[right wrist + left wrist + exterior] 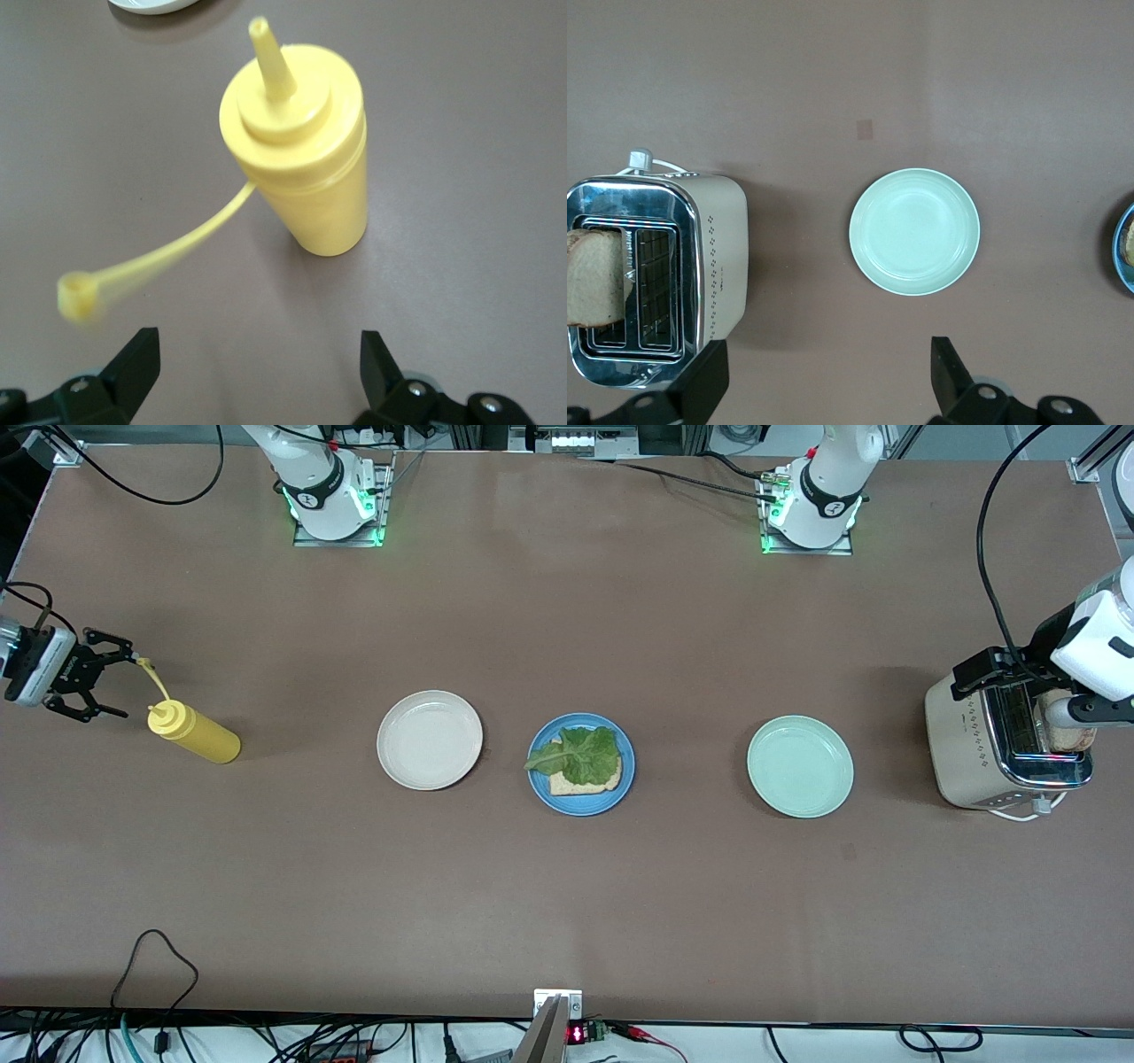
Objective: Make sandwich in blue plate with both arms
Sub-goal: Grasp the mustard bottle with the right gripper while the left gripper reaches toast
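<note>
I need to move my right gripper to the lower body [213,740] [327,220] of the yellow squeeze bottle next and close it there, well below the bottle's lid.
The blue plate [541,779] sits mid-table and holds one slice of toasted bread [586,784] with a green lettuce leaf [580,751] on top. The plate's edge shows in the left wrist view [1126,252]. A second bread slice [1057,722] stands in a toaster [970,753] at the left arm's end; the left wrist view shows the slice [598,279] in the toaster [713,257]. My left gripper [1041,688] is open and empty over the toaster, as its wrist view shows [830,381]. My right gripper [120,684] is open and empty beside a yellow squeeze bottle [197,733].
A cream-white plate [430,740] lies toward the right arm's end of the blue plate, and a mint-green plate [800,766] [914,232] toward the left arm's end. The yellow bottle [301,150] stands uncapped, its tethered cap [75,297] hanging loose near the right gripper [257,372].
</note>
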